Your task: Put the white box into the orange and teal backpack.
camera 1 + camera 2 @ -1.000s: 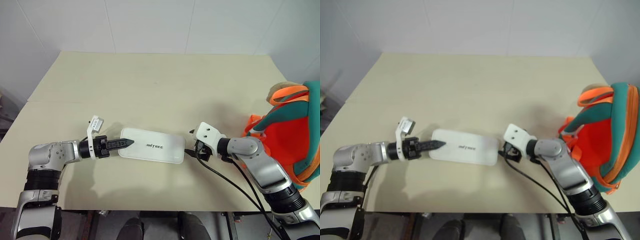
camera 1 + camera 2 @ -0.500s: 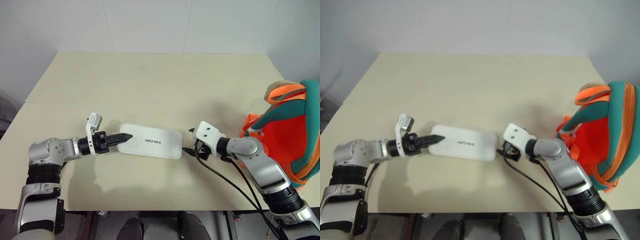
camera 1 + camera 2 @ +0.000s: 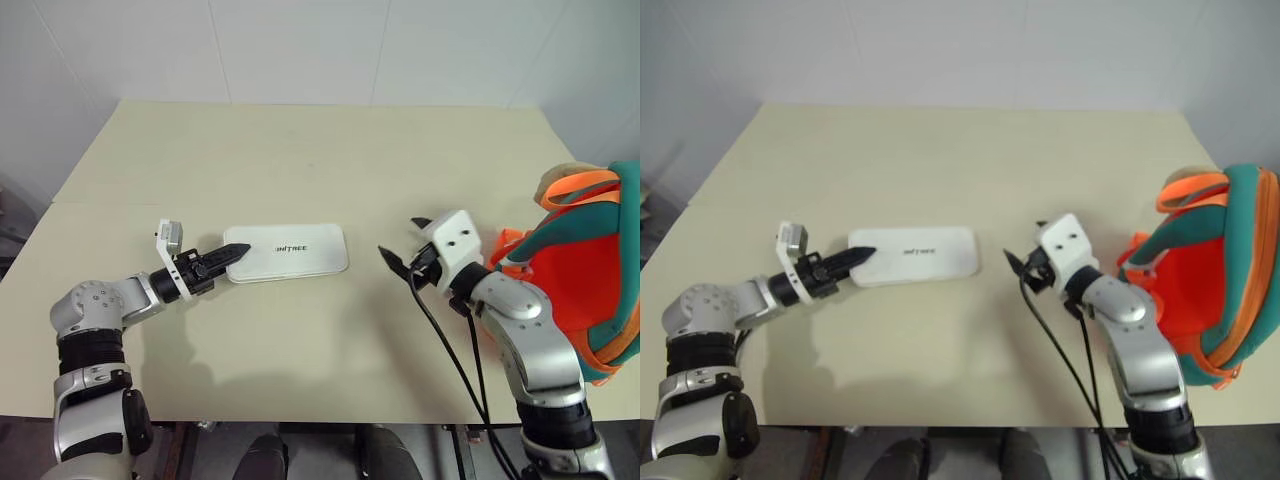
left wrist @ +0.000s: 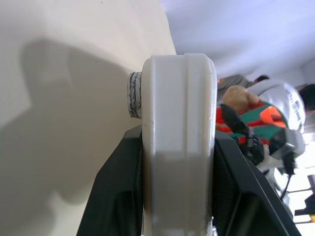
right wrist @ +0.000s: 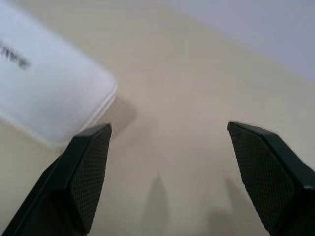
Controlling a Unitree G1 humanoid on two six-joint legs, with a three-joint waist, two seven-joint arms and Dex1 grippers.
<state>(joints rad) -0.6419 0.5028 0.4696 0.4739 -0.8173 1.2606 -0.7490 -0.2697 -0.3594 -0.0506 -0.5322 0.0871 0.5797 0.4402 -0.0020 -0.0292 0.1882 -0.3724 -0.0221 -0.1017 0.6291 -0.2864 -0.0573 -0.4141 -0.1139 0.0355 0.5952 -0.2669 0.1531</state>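
The orange and teal backpack is next for my right gripper, which will go there and close on the teal shoulder strap (image 3: 528, 245) nearest the white box.
The white box (image 3: 290, 252) is held up above the middle of the table, dark lettering up, with my left gripper (image 3: 226, 257) shut on its left end. In the left wrist view the box's edge (image 4: 178, 147) stands between the two black fingers (image 4: 118, 196). My right gripper (image 3: 402, 242) hovers open to the right of the box, a gap apart from its right end, which shows as a white corner (image 5: 49, 98) in the right wrist view. The orange and teal backpack (image 3: 585, 290) stands at the table's right edge, a beige plush charm (image 3: 558, 181) on top.
The beige table (image 3: 300, 150) runs back to a white tiled wall. Black cables (image 3: 450, 350) hang from my right wrist over the front part of the table. Bare tabletop separates the box from the backpack.
The left gripper has carried the box farther back above the table and turned it. The right gripper has risen and drawn away from the box's right end, still open.
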